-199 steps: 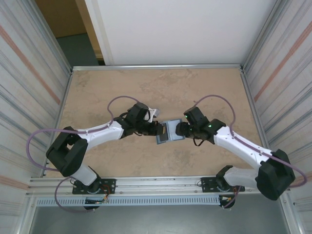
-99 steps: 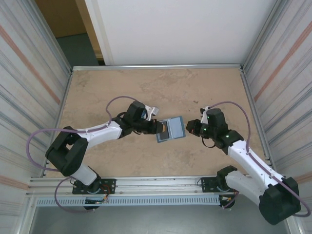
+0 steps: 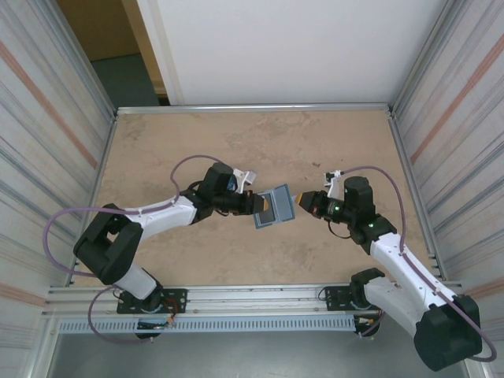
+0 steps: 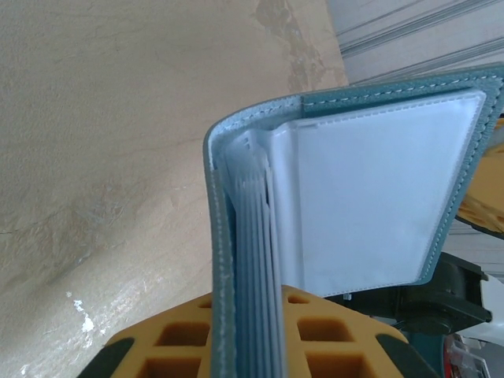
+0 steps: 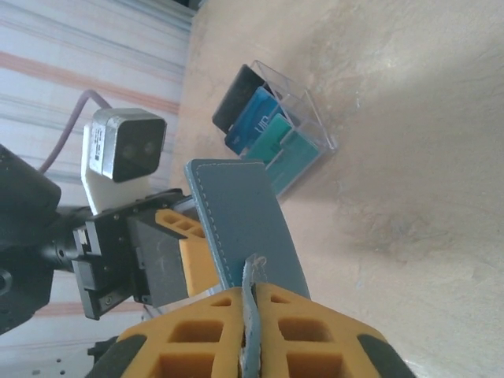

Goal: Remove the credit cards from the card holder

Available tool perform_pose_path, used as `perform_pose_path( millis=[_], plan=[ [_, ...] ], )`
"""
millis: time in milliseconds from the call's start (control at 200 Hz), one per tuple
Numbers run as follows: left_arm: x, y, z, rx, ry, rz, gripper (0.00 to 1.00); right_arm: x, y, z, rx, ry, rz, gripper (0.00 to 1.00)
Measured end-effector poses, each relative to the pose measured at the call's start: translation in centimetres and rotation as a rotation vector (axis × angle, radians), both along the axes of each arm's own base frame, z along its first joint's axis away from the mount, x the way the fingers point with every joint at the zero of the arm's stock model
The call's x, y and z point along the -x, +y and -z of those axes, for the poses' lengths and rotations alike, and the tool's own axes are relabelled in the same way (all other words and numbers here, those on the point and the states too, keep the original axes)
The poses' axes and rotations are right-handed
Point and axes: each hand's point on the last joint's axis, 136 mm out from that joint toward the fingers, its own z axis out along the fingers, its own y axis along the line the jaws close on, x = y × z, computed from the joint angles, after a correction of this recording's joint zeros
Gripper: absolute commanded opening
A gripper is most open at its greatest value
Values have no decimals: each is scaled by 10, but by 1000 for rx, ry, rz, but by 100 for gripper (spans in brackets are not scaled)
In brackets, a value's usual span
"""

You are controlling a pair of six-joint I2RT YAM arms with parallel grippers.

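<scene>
I should release the card holder from my left gripper on the bare tabletop (image 3: 281,229) between the arms, toward their bases.
The teal-blue card holder (image 3: 277,206) is held off the table, its covers spread. My left gripper (image 3: 258,206) is shut on its left cover and the stack of pocket leaves (image 4: 252,236); the yellow pads (image 4: 181,335) press from both sides. The pale inside of the other cover (image 4: 370,189) faces the left wrist camera, and its teal outside (image 5: 236,220) faces the right one. My right gripper (image 3: 302,203) sits just right of the holder, shut on its thin teal-blue strap (image 5: 252,272) seen edge-on, a short stretch poking past the pads (image 5: 315,315).
A clear plastic stand (image 5: 311,118) holds a fan of black, blue and teal cards (image 5: 264,126) on the table behind the left gripper, at the stand (image 3: 246,179) in the top view. Metal rails edge the table (image 3: 260,107), and bare tabletop (image 3: 260,142) lies beyond the arms.
My right gripper has risen and turned beside the card holder, shut on the holder's strap. The holder's free cover has swung wider and tilted. The left gripper has barely moved.
</scene>
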Motion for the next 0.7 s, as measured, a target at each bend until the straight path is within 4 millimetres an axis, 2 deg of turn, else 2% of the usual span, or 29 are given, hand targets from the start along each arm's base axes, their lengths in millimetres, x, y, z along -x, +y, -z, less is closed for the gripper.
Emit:
perform_pose_path(
  millis=[190, 306, 426, 531, 702],
  plan=[
    [2, -2, 16, -24, 28, 5, 0, 1, -18, 15, 71, 65, 55, 56],
    [7, -3, 27, -46, 51, 14, 0, -1, -29, 15, 116, 74, 91, 64],
    [14, -7, 36, -65, 72, 34, 0, 0, -42, 16, 177, 83, 140, 78],
    [20, -10, 44, -81, 89, 49, 0, -1, -57, 12, 247, 75, 197, 90],
    [27, -13, 63, -116, 128, 62, 0, 0, -76, -3, 324, 36, 274, 99]
  ],
)
